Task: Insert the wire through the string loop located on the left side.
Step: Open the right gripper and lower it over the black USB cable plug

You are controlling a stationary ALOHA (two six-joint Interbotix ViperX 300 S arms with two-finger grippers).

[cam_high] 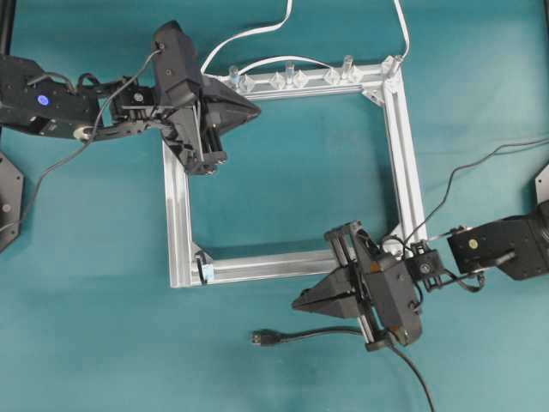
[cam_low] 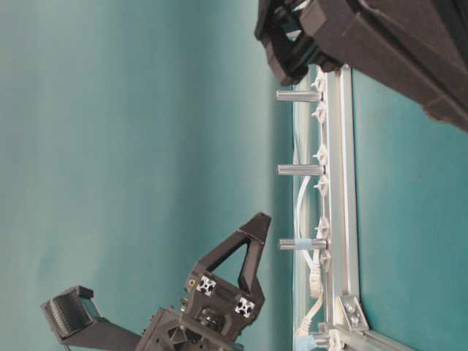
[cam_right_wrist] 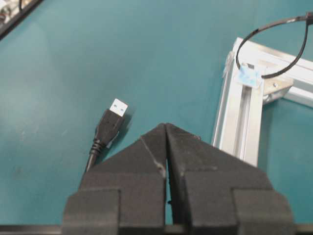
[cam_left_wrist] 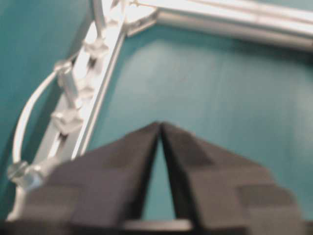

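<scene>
Next, I will close my right gripper on the thin part [cam_high: 288, 338] [cam_right_wrist: 91, 160] just behind the wire's black plug.
The wire [cam_high: 309, 332] lies on the teal table in front of the frame's near bar. Its black plug [cam_right_wrist: 108, 128] with a short metal tip points left. The string loop [cam_right_wrist: 274, 49], a thin dark ring with a pale-blue bit, stands on the near left corner of the aluminium frame [cam_high: 403, 154]; from overhead the string loop [cam_high: 203, 269] looks tiny. My right gripper [cam_high: 296, 302] is shut and empty, hovering just behind the plug and right of the loop. My left gripper [cam_high: 257, 110] is shut and empty too, at the frame's far left corner.
Silver pegs [cam_high: 289, 69] stand along the frame's far bar, and a white cable [cam_high: 249, 34] loops behind them. The pegs [cam_left_wrist: 68, 85] are right of my left gripper [cam_left_wrist: 160, 125]. Bare teal table lies inside the frame and in front of it.
</scene>
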